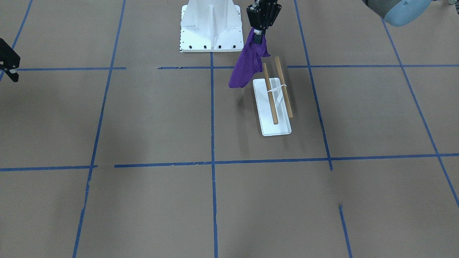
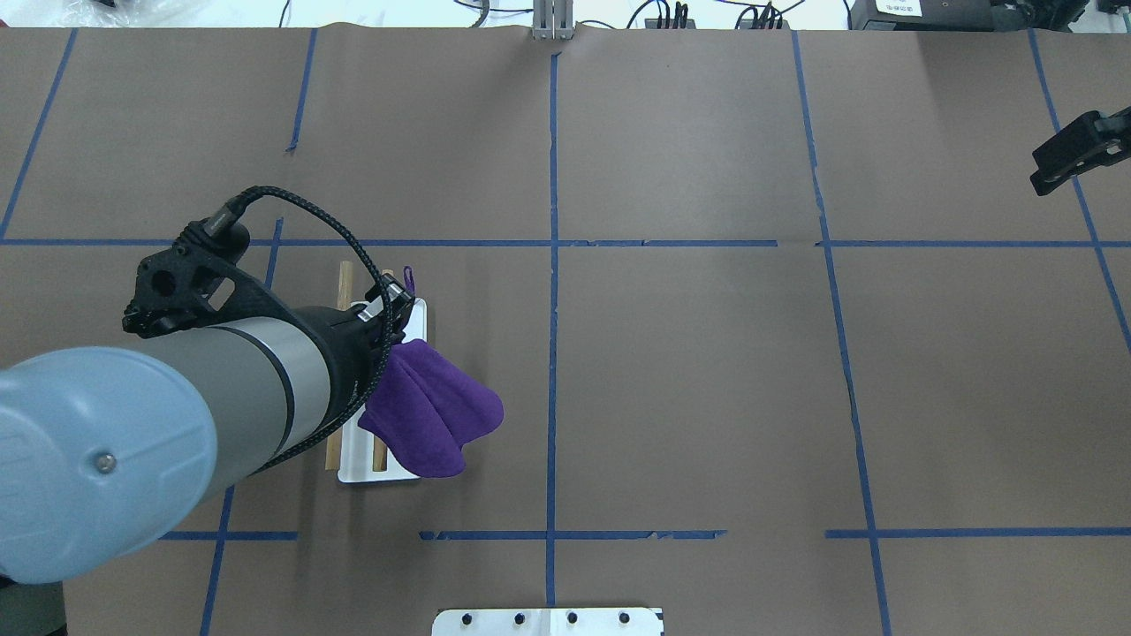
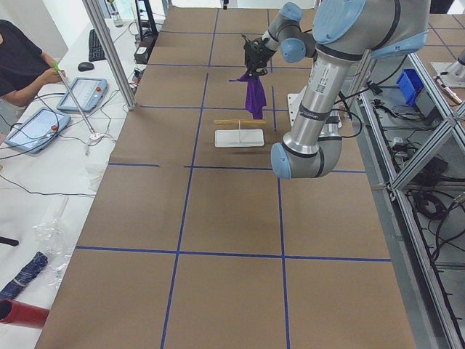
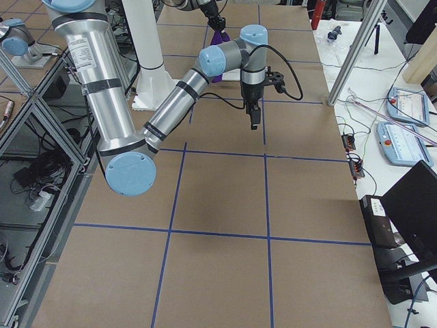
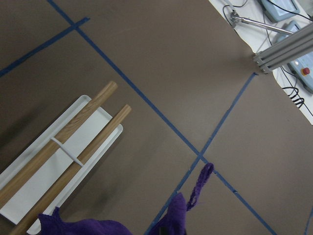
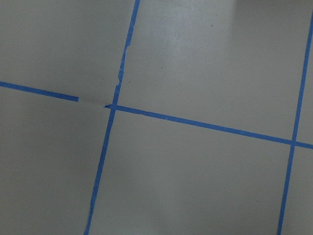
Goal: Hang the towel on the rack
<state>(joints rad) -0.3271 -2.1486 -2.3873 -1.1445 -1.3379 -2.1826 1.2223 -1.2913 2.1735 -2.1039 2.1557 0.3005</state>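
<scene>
My left gripper is to let go of the deep-purple towel across both wooden rods, over the white crosspiece (image 1: 276,98) (image 5: 86,137).
My left gripper (image 1: 258,38) is shut on the top corner of the deep-purple towel (image 1: 245,70), which hangs free in the air. The towel also shows in the overhead view (image 2: 433,415), beside and partly over the rack's near end. The rack (image 1: 275,102) is two wooden rods on a white tray (image 1: 276,130), tied by a white crosspiece. In the left wrist view the rack (image 5: 73,134) lies lower left, and the towel's loop string (image 5: 198,188) dangles clear of it. My right gripper (image 2: 1051,177) hovers far off at the table's left edge; I cannot tell whether it is open.
The white robot base plate (image 1: 209,28) stands just behind the rack and towel. Blue tape lines (image 1: 212,161) grid the brown table. An operator's bench with tablets (image 3: 40,127) lies beyond the table's near side.
</scene>
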